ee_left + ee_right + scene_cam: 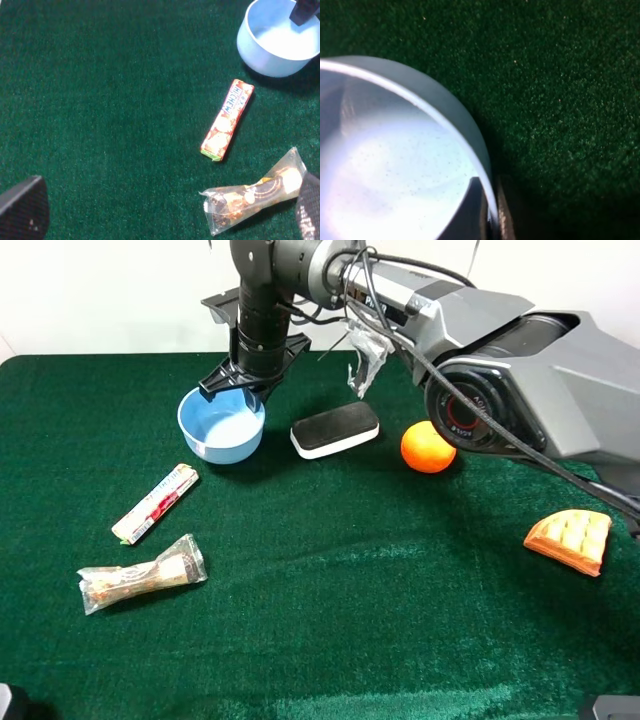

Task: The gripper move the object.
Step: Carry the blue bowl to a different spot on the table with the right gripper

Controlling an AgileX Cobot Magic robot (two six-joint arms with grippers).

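My right gripper is to release the light blue bowl. Next, I set it down on the green cloth (225, 442) between the candy stick and the eraser block.
The light blue bowl (222, 427) sits at the back left of the green cloth. It also shows in the left wrist view (277, 42) and the right wrist view (395, 165). My right gripper (240, 388) reaches across from the right and stands at the bowl's far rim. In the right wrist view the gripper (492, 215) has one finger inside the bowl and one outside, pinched on the rim. My left gripper (167, 205) is open and empty, high over bare cloth at the front left, far from the bowl.
A black-and-white eraser block (335, 428) lies right of the bowl, then an orange (428, 447). A candy stick (155, 503) and a wrapped snack (142, 575) lie in front of the bowl. A waffle piece (570, 538) lies at the right.
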